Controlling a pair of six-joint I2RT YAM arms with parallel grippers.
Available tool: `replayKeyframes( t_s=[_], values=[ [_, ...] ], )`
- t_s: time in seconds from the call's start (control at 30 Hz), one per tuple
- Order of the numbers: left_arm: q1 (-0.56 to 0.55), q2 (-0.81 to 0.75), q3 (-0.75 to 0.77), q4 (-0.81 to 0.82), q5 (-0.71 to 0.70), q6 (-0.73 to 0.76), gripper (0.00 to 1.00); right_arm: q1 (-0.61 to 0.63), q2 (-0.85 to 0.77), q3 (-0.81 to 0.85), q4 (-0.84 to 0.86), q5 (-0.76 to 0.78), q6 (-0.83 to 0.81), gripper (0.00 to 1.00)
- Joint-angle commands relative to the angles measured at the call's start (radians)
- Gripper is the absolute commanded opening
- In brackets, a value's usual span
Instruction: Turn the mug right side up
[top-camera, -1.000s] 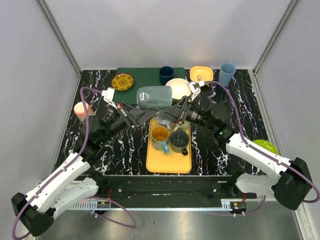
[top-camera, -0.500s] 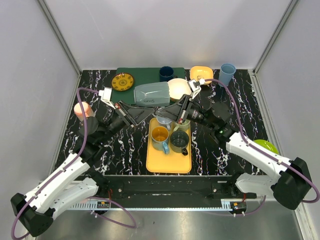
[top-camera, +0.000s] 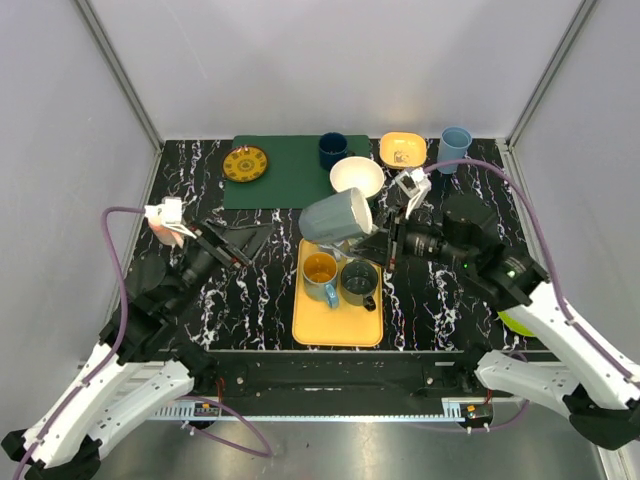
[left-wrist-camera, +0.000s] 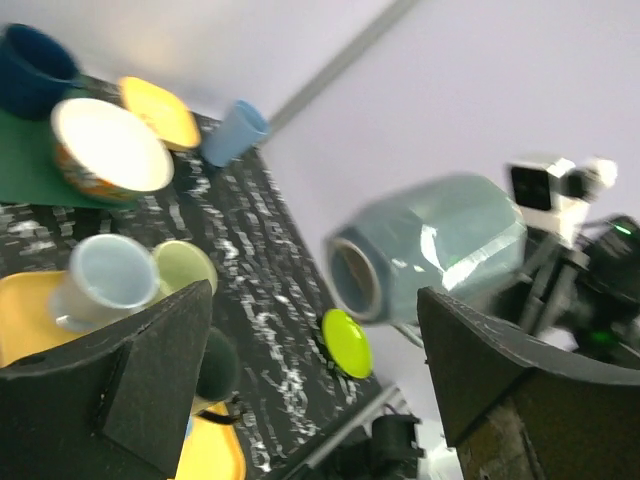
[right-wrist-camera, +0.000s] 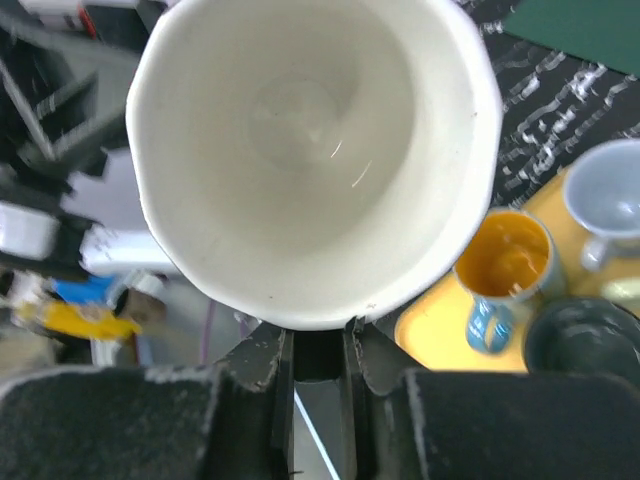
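Note:
My right gripper should release the mug on the tray's near end (top-camera: 358, 325), in front of the dark green mug.
The mug (top-camera: 335, 215) is pale grey outside and white inside. It hangs on its side in the air over the far end of the yellow tray (top-camera: 340, 325). My right gripper (top-camera: 386, 242) is shut on it from the right. The right wrist view looks straight into the mug's mouth (right-wrist-camera: 310, 150), with my right gripper (right-wrist-camera: 318, 345) clamped at the near rim. My left gripper (top-camera: 236, 246) stands open and empty, well left of the mug. The left wrist view shows the mug's base (left-wrist-camera: 430, 245) beyond my left gripper (left-wrist-camera: 315, 400).
An orange mug (top-camera: 320, 270) and a dark green mug (top-camera: 358, 282) stand on the tray, beside a pale blue mug (left-wrist-camera: 105, 280) and a pale green one (left-wrist-camera: 185, 265). Behind lie a green mat (top-camera: 290, 185), yellow plate (top-camera: 245, 163), navy cup (top-camera: 332, 150), cream bowl (top-camera: 357, 176), yellow bowl (top-camera: 402, 150), blue cup (top-camera: 455, 147).
My left gripper opened, let go of the mug and drew back to the left. My right gripper shut on the mug and now holds it alone, nearer the tray.

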Motion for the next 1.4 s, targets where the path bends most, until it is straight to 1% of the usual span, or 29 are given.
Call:
replayKeyframes(
  t_s=[0.0, 0.03, 0.1, 0.13, 0.17, 0.3, 0.33, 0.37, 0.4, 0.43, 0.47, 0.5, 0.53, 0.67, 0.83, 1.03, 1.27, 1.37],
  values=[
    [0.002, -0.038, 0.042, -0.257, -0.281, 0.066, 0.87, 0.129, -0.037, 0.131, -0.388, 0.135, -0.246, 0.00],
    [0.002, -0.038, 0.045, -0.291, -0.303, 0.063, 0.86, 0.226, -0.039, 0.128, -0.426, 0.251, -0.259, 0.00],
    [0.002, -0.033, 0.040, -0.343, -0.329, 0.057, 0.86, 0.318, -0.040, 0.100, -0.487, 0.342, -0.257, 0.00],
    [0.002, -0.025, 0.039, -0.358, -0.337, 0.048, 0.86, 0.388, -0.043, 0.083, -0.519, 0.405, -0.248, 0.00],
    [0.002, -0.019, 0.037, -0.386, -0.346, 0.037, 0.86, 0.410, -0.043, 0.048, -0.529, 0.439, -0.227, 0.00],
    [0.002, -0.005, 0.019, -0.400, -0.352, 0.006, 0.85, 0.464, -0.063, -0.041, -0.549, 0.497, -0.173, 0.00],
    [0.002, -0.005, 0.016, -0.401, -0.349, 0.003, 0.85, 0.475, -0.060, -0.058, -0.549, 0.535, -0.164, 0.00],
    [0.002, -0.002, 0.013, -0.401, -0.347, 0.003, 0.85, 0.505, -0.054, -0.073, -0.549, 0.543, -0.135, 0.00],
    [0.002, 0.004, 0.008, -0.404, -0.344, 0.001, 0.84, 0.527, -0.042, -0.073, -0.555, 0.540, -0.129, 0.00],
    [0.002, 0.004, 0.009, -0.407, -0.346, 0.001, 0.84, 0.551, -0.004, -0.072, -0.567, 0.601, -0.103, 0.00],
    [0.002, 0.007, 0.009, -0.415, -0.347, 0.001, 0.84, 0.596, 0.016, -0.069, -0.572, 0.629, -0.096, 0.00],
    [0.002, 0.011, 0.011, -0.417, -0.346, 0.003, 0.84, 0.608, 0.038, -0.064, -0.590, 0.658, -0.087, 0.00],
    [0.002, 0.013, 0.013, -0.421, -0.346, 0.003, 0.84, 0.615, 0.076, -0.061, -0.599, 0.671, -0.064, 0.00],
    [0.002, 0.010, 0.009, -0.423, -0.343, 0.003, 0.84, 0.616, 0.102, -0.096, -0.583, 0.701, -0.003, 0.00],
    [0.002, 0.005, -0.018, -0.412, -0.338, -0.015, 0.84, 0.616, 0.156, -0.113, -0.589, 0.775, 0.092, 0.00],
    [0.002, 0.004, -0.044, -0.401, -0.330, -0.014, 0.84, 0.615, 0.223, -0.174, -0.517, 0.763, 0.137, 0.00],
    [0.002, -0.005, -0.067, -0.404, -0.335, -0.008, 0.84, 0.615, 0.289, -0.190, -0.515, 0.818, 0.184, 0.00],
    [0.002, -0.011, -0.078, -0.407, -0.341, -0.009, 0.84, 0.608, 0.315, -0.200, -0.509, 0.816, 0.194, 0.00]
  ],
)
